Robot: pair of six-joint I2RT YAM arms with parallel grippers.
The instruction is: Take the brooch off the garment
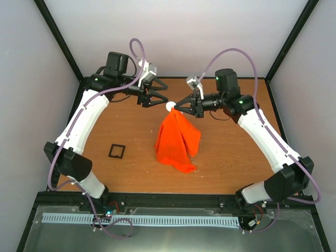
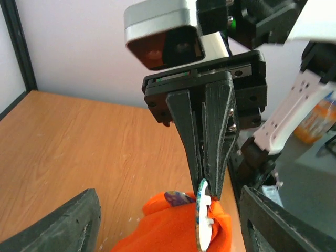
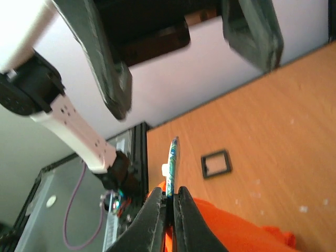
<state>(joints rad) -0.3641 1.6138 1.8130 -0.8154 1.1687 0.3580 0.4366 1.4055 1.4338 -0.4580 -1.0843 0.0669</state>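
Next, my left gripper closes its fingers on the free edge of the brooch [image 1: 167, 106] [image 2: 202, 244], the one that is across from the edge that my right gripper holds.
The orange garment [image 1: 177, 140] hangs from its top, with its lower part bunched on the wooden table. The brooch [image 1: 169, 106] is a flat round disc, white at the back with a blue-green face, fixed at the cloth's top. My right gripper [image 1: 179, 107] is shut on the brooch's edge and holds it up; the right wrist view shows the brooch [image 3: 171, 156] edge-on between my fingers [image 3: 157, 210], above the garment [image 3: 236, 231]. My left gripper [image 1: 161, 100] is open, its jaws still short of the brooch [image 2: 202, 220]. The garment [image 2: 168, 233] fills that view's bottom.
A small black square frame [image 1: 116, 151] lies on the table to the left of the garment, also seen in the right wrist view [image 3: 216, 163]. Black cage posts stand at the table's corners. The table's near edge carries a black rail [image 1: 168, 200].
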